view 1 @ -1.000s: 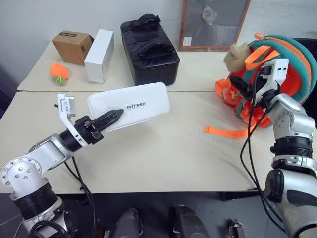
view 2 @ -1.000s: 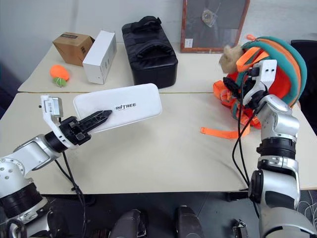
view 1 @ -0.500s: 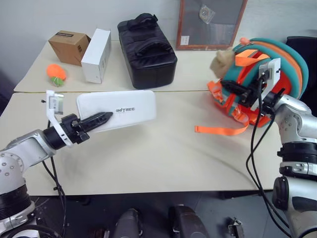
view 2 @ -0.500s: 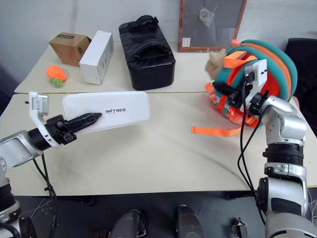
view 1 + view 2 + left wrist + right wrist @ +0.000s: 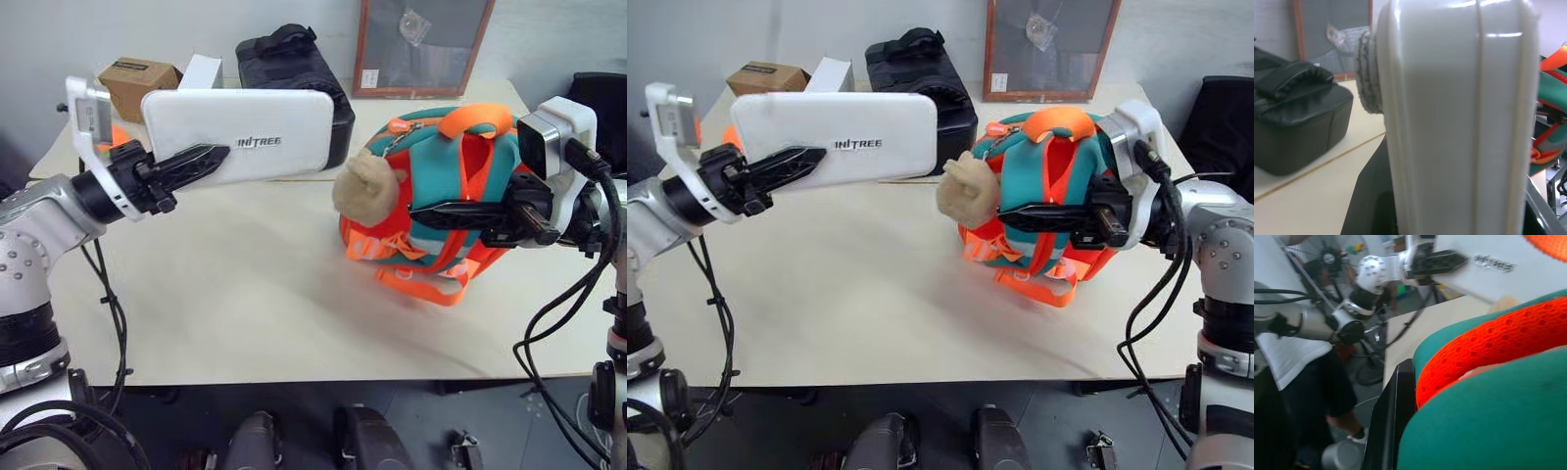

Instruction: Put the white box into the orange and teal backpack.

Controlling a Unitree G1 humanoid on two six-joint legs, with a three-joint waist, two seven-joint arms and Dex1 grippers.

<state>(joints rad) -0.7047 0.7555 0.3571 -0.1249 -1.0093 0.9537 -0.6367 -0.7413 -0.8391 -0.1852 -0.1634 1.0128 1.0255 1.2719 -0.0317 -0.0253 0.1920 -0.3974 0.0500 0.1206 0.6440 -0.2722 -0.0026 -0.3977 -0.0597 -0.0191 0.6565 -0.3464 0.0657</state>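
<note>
The robot's left gripper should release the white box inside the backpack's main compartment (image 5: 429, 174), behind the tan plush toy. The box is now held level above the table.
My left gripper (image 5: 217, 155) is shut on the near end of the white box (image 5: 257, 122) and holds it level in the air above the table's left half, dark lettering facing me. In the left wrist view the white box (image 5: 1459, 122) looms edge-on. The orange and teal backpack (image 5: 431, 157) stands right of centre on the table, its tan plush toy (image 5: 366, 186) facing the box. From the right, my right gripper (image 5: 419, 209) reaches across the backpack's front, shut on its teal and orange fabric (image 5: 1488, 382). A short gap separates box and backpack.
A black padded bag (image 5: 289, 54), a white carton (image 5: 204, 69) and a brown cardboard box (image 5: 135, 78) stand at the back of the table (image 5: 245, 304), and a framed board (image 5: 421, 44) leans behind it. A person (image 5: 1288, 357) stands on my side of the table.
My right gripper has shut on the backpack and dragged it from the table's right edge toward the middle. My left gripper has raised the white box and rolled it level.
</note>
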